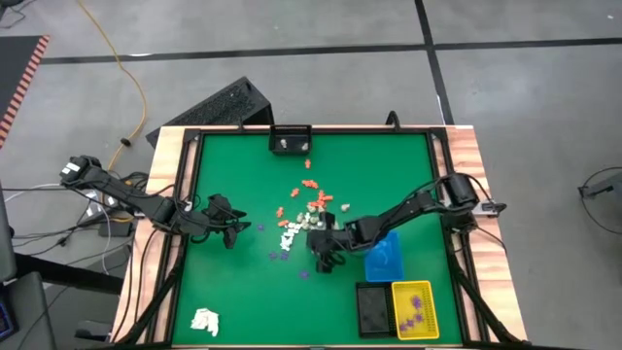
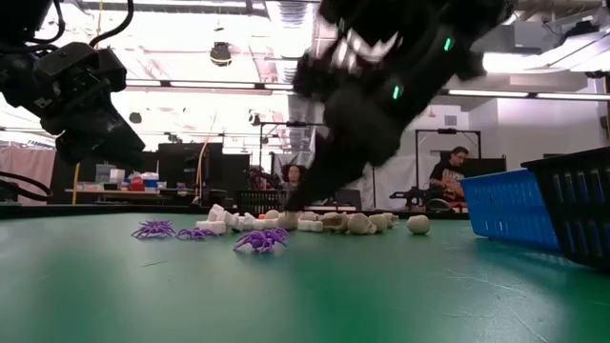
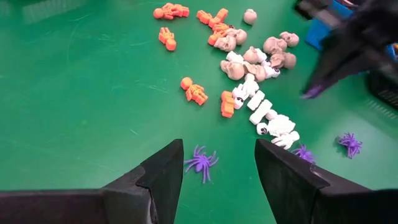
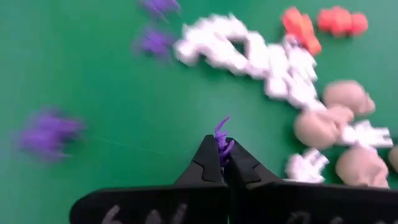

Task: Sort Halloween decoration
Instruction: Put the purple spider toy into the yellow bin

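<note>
My right gripper is holding the purple spider and will drop it in the yellow tray (image 1: 411, 319) among the other purple spiders.
The Halloween decoration lies in a loose pile (image 1: 306, 209) mid-table. It is made up of orange figures (image 3: 194, 92), white skeleton pieces (image 4: 217, 40), cream skulls (image 4: 348, 96) and purple spiders (image 2: 260, 239). My right gripper (image 4: 222, 155) is at the pile's near side (image 1: 321, 257), shut on one purple spider. My left gripper (image 3: 217, 163) hovers open left of the pile (image 1: 233, 233). Another purple spider (image 3: 200, 162) lies on the mat below its gap, untouched. My right gripper pinches a purple spider between its two fingertips. The spider's legs (image 4: 221, 134) stick out past the tips. The fingers slant down from the table's right side. In the low view the tips (image 2: 297, 202) stand above the mat in front of the pile.
A blue tray (image 1: 384, 258) sits right beside my right arm. A black tray (image 1: 372, 309) and a yellow tray (image 1: 413, 309) holding purple spiders sit at the near right. A white paper wad (image 1: 204, 321) lies near left. A small black box (image 1: 290, 141) sits at the far edge.
</note>
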You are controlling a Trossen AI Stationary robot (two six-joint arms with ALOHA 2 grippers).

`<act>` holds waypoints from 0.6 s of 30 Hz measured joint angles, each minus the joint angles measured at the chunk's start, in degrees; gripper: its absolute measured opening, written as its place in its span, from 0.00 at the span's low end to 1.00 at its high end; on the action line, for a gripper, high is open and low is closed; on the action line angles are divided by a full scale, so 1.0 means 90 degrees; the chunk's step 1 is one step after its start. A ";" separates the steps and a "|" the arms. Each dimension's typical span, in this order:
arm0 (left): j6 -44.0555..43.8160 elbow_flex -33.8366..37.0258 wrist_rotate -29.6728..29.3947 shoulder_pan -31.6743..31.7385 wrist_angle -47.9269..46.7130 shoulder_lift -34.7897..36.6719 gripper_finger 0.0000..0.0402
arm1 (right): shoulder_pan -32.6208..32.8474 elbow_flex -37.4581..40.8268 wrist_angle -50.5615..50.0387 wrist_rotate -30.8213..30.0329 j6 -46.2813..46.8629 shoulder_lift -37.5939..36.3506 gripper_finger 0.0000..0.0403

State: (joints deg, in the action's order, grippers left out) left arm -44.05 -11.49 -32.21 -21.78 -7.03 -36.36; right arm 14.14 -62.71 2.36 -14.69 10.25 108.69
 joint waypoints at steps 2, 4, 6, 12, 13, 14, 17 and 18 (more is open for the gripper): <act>-0.0001 0.0000 0.0000 0.0000 0.0000 0.0000 0.47 | 0.0122 -0.0072 -0.0317 0.0009 0.0035 -0.0238 0.00; 0.0010 0.0000 0.0001 0.0000 0.0000 0.0000 0.47 | 0.0266 -0.0112 -0.0750 0.0085 0.0195 -0.0509 0.00; 0.0023 0.0000 0.0002 0.0002 0.0002 0.0000 0.47 | 0.0436 -0.0151 -0.1333 0.0269 0.0527 -0.0825 0.00; 0.0025 0.0000 0.0004 0.0001 0.0000 0.0000 0.47 | 0.1331 -0.0236 -0.3402 0.0780 0.2302 -0.2037 0.00; 0.0026 0.0000 0.0000 0.0000 0.0000 -0.0002 0.47 | 0.1511 -0.0234 -0.3696 0.0846 0.2673 -0.2215 0.00; 0.0026 0.0000 -0.0016 0.0000 0.0000 0.0000 0.47 | 0.1695 -0.0234 -0.3973 0.0866 0.3102 -0.2385 0.00; 0.0028 0.0000 -0.0137 0.0002 0.0000 0.0000 0.47 | 0.2287 -0.0234 -0.4756 0.1018 0.4576 -0.2844 0.00; 0.0028 0.0000 -0.0155 0.0001 0.0002 -0.0002 0.47 | 0.2505 -0.0234 -0.5008 0.1042 0.5062 -0.2962 0.00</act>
State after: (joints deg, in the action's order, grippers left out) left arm -43.79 -11.49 -33.60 -21.77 -7.01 -36.37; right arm 36.68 -64.82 -42.71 -5.31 55.81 82.03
